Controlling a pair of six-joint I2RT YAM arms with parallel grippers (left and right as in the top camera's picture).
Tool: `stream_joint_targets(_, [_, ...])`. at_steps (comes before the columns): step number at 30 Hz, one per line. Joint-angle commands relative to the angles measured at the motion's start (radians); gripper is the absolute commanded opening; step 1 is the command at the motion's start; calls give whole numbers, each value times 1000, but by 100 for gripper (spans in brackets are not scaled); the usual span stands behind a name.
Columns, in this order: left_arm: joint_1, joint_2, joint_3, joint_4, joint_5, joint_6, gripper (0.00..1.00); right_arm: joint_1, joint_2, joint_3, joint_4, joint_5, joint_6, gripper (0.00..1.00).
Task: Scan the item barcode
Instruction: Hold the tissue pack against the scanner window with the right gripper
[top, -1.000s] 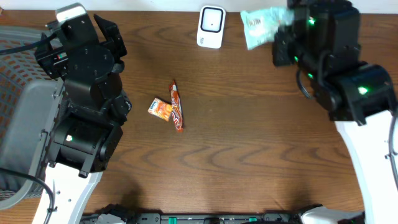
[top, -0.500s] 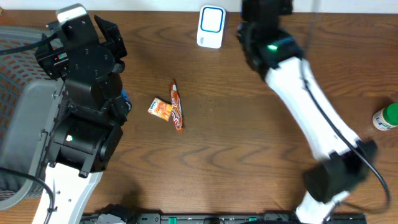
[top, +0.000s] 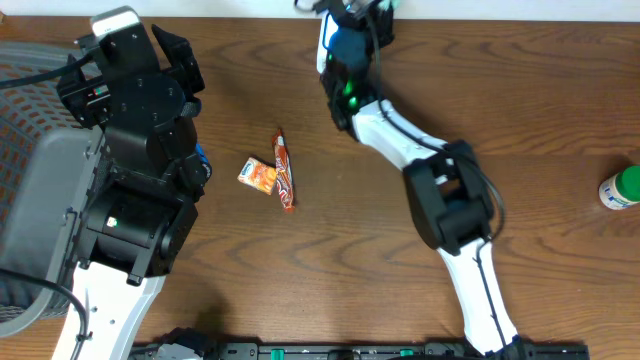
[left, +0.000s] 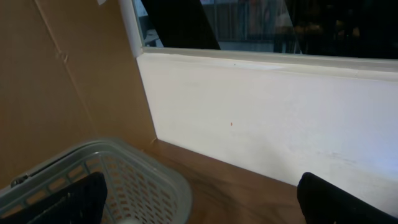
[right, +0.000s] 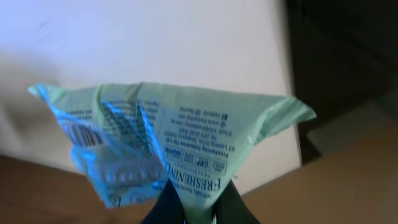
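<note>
The bare table (top: 582, 147) is just behind the green-capped bottle. My right gripper will release the mint-green packet there.
In the right wrist view, my right gripper (right: 193, 208) is shut on the bottom edge of a mint-green packet (right: 186, 137) with dark print. The crumpled packet stands up in front of a pale wall, and barcode stripes (right: 81, 134) show on its left flap. Seen from overhead, the right arm (top: 390, 120) stretches to the table's back edge at top centre, and the packet itself cannot be made out there. My left gripper (left: 205, 205) is open and holds nothing. It is raised at the left and points toward the wall over a basket corner.
A white scanner edge (top: 322, 42) peeks out beside the right arm. A small orange snack pack (top: 259, 175) and a long red bar (top: 285, 170) lie left of centre. At the right edge stands a green-capped bottle (top: 622, 188). A grey basket (top: 30, 120) sits far left.
The right arm has swung from the back right corner leftward to top centre over the scanner, carrying the green packet. The bottle at the right came into view. The left arm stayed still.
</note>
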Motion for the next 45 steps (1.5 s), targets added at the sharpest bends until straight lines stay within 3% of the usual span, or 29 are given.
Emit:
stream_joint_targets(1, [2, 6, -6, 1, -3, -2, 98, 23, 68, 11, 26, -63, -175, 2])
stream_joint_targets(23, [2, 158, -6, 26, -4, -2, 98, 37, 100, 11, -75, -174, -243, 1])
stream_joint_targets(29, [3, 158, -6, 28, -4, -2, 98, 64, 100, 9, -246, -165, -223, 2])
stream_joint_targets(37, [3, 158, -6, 28, -4, -2, 98, 103, 100, 9, -603, -204, -108, 1])
stream_joint_targets(45, [3, 158, -6, 28, -4, -2, 98, 111, 98, 9, -716, -204, -34, 1])
